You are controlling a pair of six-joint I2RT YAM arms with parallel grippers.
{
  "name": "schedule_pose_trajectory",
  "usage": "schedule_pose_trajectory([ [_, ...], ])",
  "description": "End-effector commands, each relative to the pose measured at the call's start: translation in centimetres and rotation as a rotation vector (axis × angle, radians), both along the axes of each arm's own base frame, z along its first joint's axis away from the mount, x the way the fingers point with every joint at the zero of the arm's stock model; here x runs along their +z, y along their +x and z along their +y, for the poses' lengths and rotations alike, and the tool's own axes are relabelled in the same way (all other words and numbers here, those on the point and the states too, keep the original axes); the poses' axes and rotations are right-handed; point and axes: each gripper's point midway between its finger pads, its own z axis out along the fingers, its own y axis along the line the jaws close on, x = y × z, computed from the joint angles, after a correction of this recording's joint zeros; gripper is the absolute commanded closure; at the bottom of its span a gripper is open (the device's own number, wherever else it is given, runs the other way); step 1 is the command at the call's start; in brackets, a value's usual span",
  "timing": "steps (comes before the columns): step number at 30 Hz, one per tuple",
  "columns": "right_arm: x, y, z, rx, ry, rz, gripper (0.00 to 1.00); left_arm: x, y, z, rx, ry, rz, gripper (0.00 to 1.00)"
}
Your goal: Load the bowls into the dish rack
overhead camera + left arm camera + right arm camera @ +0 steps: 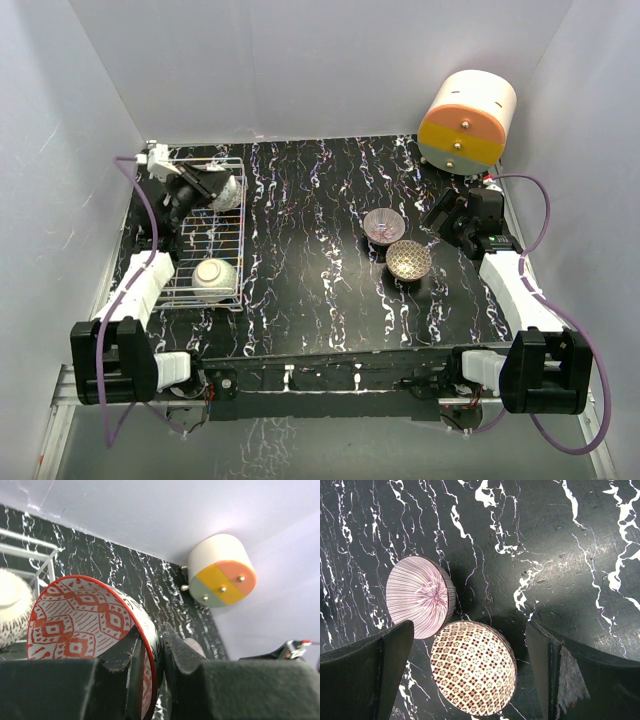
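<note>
Next, my left gripper sets the red-patterned bowl down in the middle of the dish rack (220, 237), just behind the whitish bowl.
The white wire dish rack (243, 232) stands at the left of the table. A whitish bowl (214, 276) sits at its near end, and another at its far end shows at the left edge of the left wrist view (11, 605). My left gripper (215, 190) is over the rack's far end, shut on the rim of the red-patterned bowl (75, 620), which is held tilted on its side. A purple-grey bowl (382, 225) and a brown-gold bowl (408, 260) sit touching on the table at centre right. My right gripper (470, 645) is open and empty, just above the brown-gold bowl (472, 667) and beside the purple-grey bowl (417, 597).
A large cream, orange and yellow cylinder (466, 120) lies at the back right corner, also in the left wrist view (222, 570). White walls enclose the black marbled table (310, 290) on three sides.
</note>
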Motion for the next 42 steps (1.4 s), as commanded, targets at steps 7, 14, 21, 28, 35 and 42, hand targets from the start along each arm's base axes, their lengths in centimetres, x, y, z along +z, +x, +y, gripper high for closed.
schedule_pose_trajectory([
  [7, 1.7, 0.5, 0.1, 0.019, -0.005, -0.065, 0.02, 0.2, -1.6, 5.3, -0.043, -0.484, -0.018, 1.00],
  [14, 1.4, 0.3, 0.2, 0.017, 0.005, -0.056, 0.02, -2.7, -2.0, 6.3, -0.041, -0.552, 0.036, 1.00],
  [21, 1.4, 0.4, 0.0, 0.009, -0.003, -0.058, 0.02, -4.6, -0.8, 6.4, -0.070, -0.663, 0.070, 1.00],
  [28, 0.8, 0.2, -0.3, -0.004, -0.010, -0.047, 0.02, -7.2, 0.4, 6.5, -0.033, -0.620, 0.170, 1.00],
  [35, 0.6, 0.4, -0.4, -0.005, -0.013, -0.045, 0.02, -9.8, 1.2, 5.9, -0.056, -0.679, 0.272, 1.00],
  [42, 0.3, 0.6, -0.4, -0.005, -0.015, -0.039, 0.02, -13.6, 1.1, 5.9, -0.001, -0.656, 0.418, 1.00],
])
